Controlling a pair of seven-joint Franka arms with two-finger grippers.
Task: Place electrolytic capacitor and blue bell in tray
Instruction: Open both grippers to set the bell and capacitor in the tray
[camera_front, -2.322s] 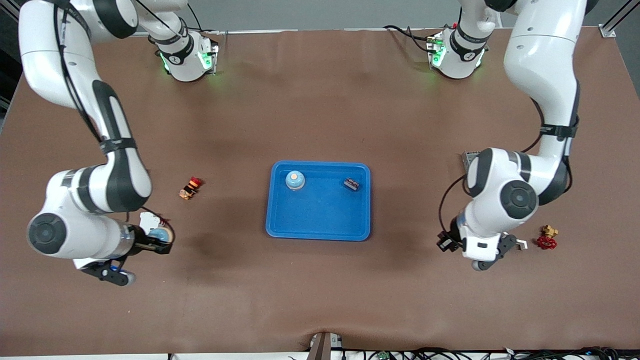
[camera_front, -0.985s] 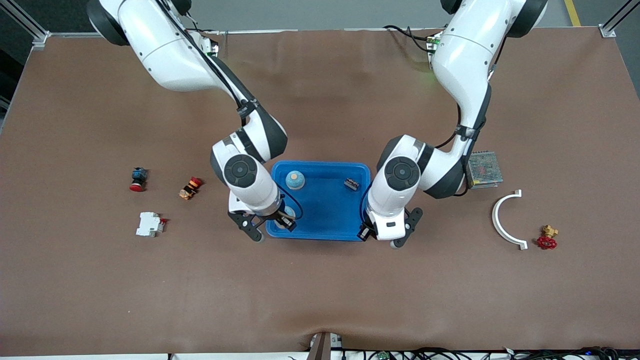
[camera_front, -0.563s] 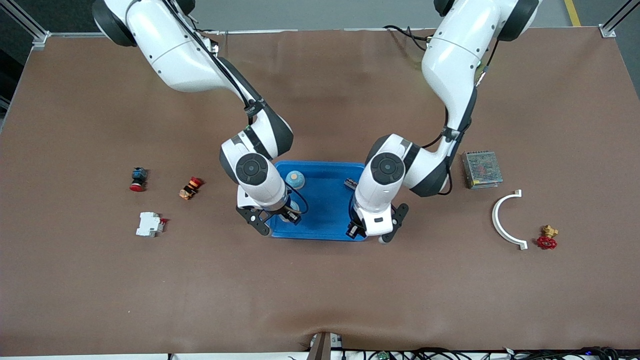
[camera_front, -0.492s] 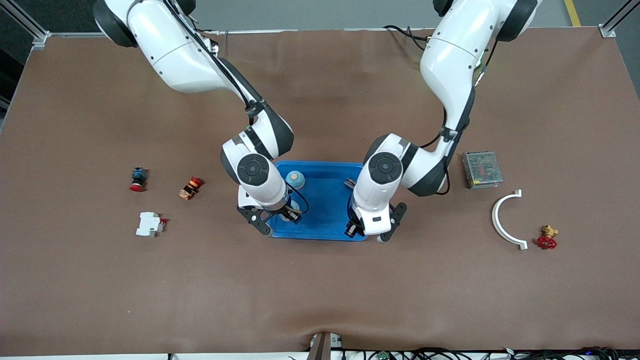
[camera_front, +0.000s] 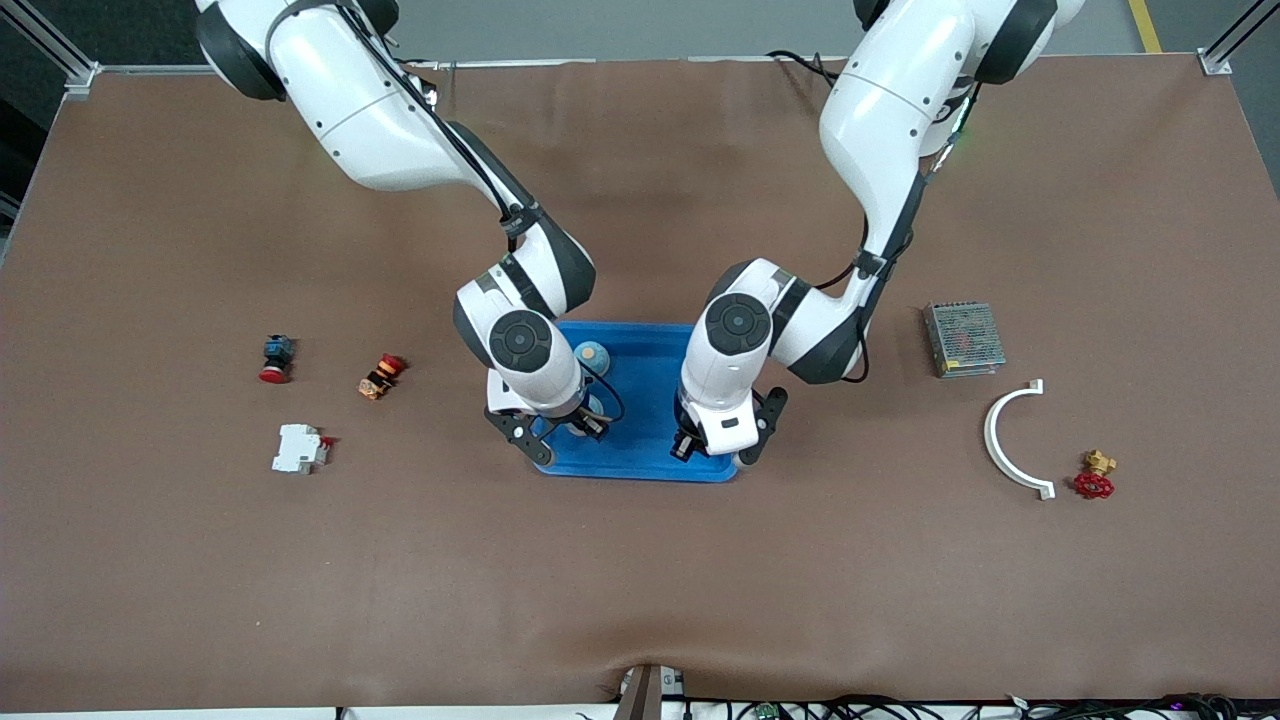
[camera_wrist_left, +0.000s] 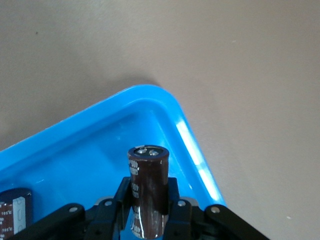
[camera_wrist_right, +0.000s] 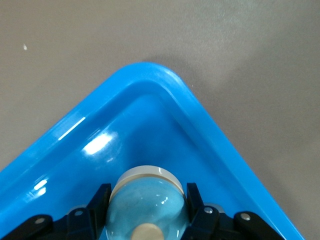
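My left gripper is to put the electrolytic capacitor down inside the bright-blue tray (camera_front: 697, 437) (camera_wrist_left: 97, 170), near the tray's rim that faces the white curved piece.
The bright-blue tray (camera_front: 650, 470) lies mid-table. My left gripper (camera_front: 688, 447) is shut on a dark brown electrolytic capacitor (camera_wrist_left: 148, 187), held lying on its side over the tray's corner (camera_wrist_left: 165, 102) toward the left arm's end. My right gripper (camera_front: 588, 425) is shut on the blue bell (camera_wrist_right: 146, 205), a pale blue dome with a tan knob, over the tray's corner (camera_wrist_right: 150, 75) toward the right arm's end. Its fingers (camera_wrist_right: 99, 200) press the bell's sides. Another bell (camera_front: 591, 357) sits in the tray, and a second dark capacitor (camera_wrist_left: 12, 220) shows at the edge of the left wrist view.
Toward the right arm's end lie a red push button (camera_front: 275, 358), an orange and red switch (camera_front: 380, 376) and a white circuit breaker (camera_front: 300, 448). Toward the left arm's end lie a metal power supply (camera_front: 964, 339), a white curved piece (camera_front: 1012, 440) and a red-handled brass valve (camera_front: 1093, 478).
Both arms have swung in from the table's ends with their loads, and over the last second have edged further over the tray's corners. The left arm now hides the small capacitor in the tray.
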